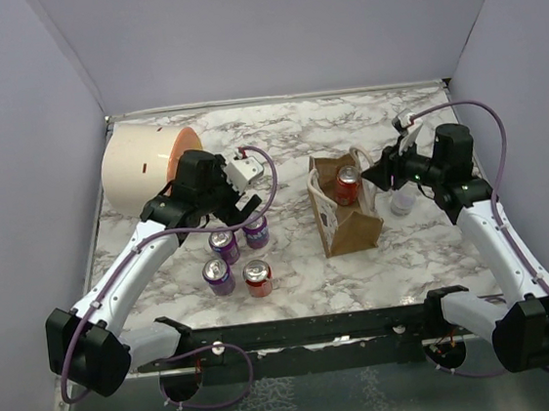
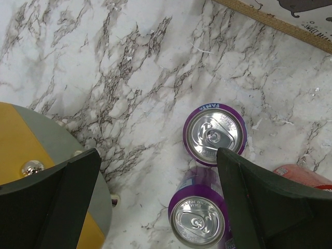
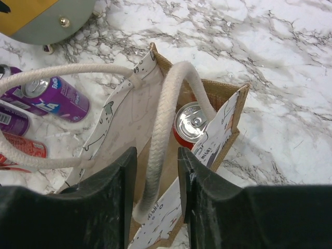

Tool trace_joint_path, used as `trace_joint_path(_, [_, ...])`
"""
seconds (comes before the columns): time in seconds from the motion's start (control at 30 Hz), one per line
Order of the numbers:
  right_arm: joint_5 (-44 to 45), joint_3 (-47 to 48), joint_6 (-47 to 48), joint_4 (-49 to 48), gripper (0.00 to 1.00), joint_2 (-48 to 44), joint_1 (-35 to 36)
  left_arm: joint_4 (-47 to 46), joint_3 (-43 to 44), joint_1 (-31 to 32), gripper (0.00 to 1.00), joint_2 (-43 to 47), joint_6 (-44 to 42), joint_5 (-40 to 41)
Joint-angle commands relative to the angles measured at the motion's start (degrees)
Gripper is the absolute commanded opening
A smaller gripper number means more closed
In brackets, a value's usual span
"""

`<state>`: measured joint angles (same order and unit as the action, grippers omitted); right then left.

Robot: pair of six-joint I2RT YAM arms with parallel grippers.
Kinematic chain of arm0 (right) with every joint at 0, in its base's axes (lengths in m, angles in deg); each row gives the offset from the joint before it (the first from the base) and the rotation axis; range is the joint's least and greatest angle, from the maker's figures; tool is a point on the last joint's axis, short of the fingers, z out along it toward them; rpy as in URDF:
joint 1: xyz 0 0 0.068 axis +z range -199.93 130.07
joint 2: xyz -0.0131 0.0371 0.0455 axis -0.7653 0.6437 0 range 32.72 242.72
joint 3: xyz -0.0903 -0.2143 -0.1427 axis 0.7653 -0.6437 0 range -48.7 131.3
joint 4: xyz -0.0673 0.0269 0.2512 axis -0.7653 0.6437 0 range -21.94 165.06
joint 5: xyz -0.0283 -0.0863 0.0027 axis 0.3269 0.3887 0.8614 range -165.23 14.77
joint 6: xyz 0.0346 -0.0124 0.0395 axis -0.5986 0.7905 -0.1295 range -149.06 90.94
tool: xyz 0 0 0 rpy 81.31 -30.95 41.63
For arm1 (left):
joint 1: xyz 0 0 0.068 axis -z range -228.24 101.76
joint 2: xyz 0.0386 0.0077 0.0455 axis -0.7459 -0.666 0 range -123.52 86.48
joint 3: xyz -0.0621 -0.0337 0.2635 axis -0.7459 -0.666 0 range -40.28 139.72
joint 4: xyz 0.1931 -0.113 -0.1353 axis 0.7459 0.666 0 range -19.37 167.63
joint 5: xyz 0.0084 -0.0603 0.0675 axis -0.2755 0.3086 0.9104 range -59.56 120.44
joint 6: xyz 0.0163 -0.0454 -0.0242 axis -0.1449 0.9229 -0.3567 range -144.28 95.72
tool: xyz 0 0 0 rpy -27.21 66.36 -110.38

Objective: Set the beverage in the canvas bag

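Note:
Next, I close my left gripper around the upper sides of the purple can (image 1: 255, 229) (image 2: 215, 134) that stands nearest to the canvas bag.
The brown canvas bag (image 1: 347, 222) stands upright right of centre, with a red beverage can (image 1: 348, 186) upright inside it. In the right wrist view that red can (image 3: 190, 123) shows in the bag (image 3: 224, 87) under a white rope handle (image 3: 167, 116). My right gripper (image 3: 157, 153) is at the bag's right side, open, with the handle passing loosely between its fingers. My left gripper (image 2: 158, 155) is open wide above two upright purple cans (image 2: 215, 134) (image 2: 199, 219), holding nothing.
Three purple cans (image 1: 256, 230) (image 1: 218, 275) and a red can (image 1: 257, 277) stand left of the bag. A big cream cylinder with an orange face (image 1: 143, 165) lies at the back left. A small white object (image 1: 402, 200) sits right of the bag.

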<state>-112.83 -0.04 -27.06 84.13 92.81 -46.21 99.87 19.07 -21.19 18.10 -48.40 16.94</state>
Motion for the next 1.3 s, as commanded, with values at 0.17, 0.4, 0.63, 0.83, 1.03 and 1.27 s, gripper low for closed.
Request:
trace_joint_path(0.17, [-1.06,4.03,-0.87,0.79,0.41,2.05,-0.23,-0.15,-1.55,-0.33,0.97,-1.18,-1.86,0.37])
trace_joint_path(0.4, [-0.01,7.80,-2.03,2.22,0.39,5.09,-0.22,-0.28,-1.80,-0.33,0.97,-1.70,-2.44,0.36])
trace_joint_path(0.63, [6.03,7.49,-2.58,2.47,0.22,3.94,-0.25,2.17,-0.01,-0.33,0.96,-3.93,-3.57,1.53])
trace_joint_path(0.83, [8.47,5.18,-2.03,1.94,0.17,1.35,-0.21,2.62,-0.11,-0.33,0.96,-5.37,-3.61,0.05])
trace_joint_path(1.03, [8.62,3.79,-1.83,1.38,0.15,-0.14,-0.22,3.07,0.06,-0.33,0.97,-5.40,-3.66,-0.91])
trace_joint_path(1.27, [7.60,3.22,-1.92,0.89,0.14,-0.68,-0.21,3.51,-1.21,-0.33,0.97,-4.25,-4.84,-3.17])
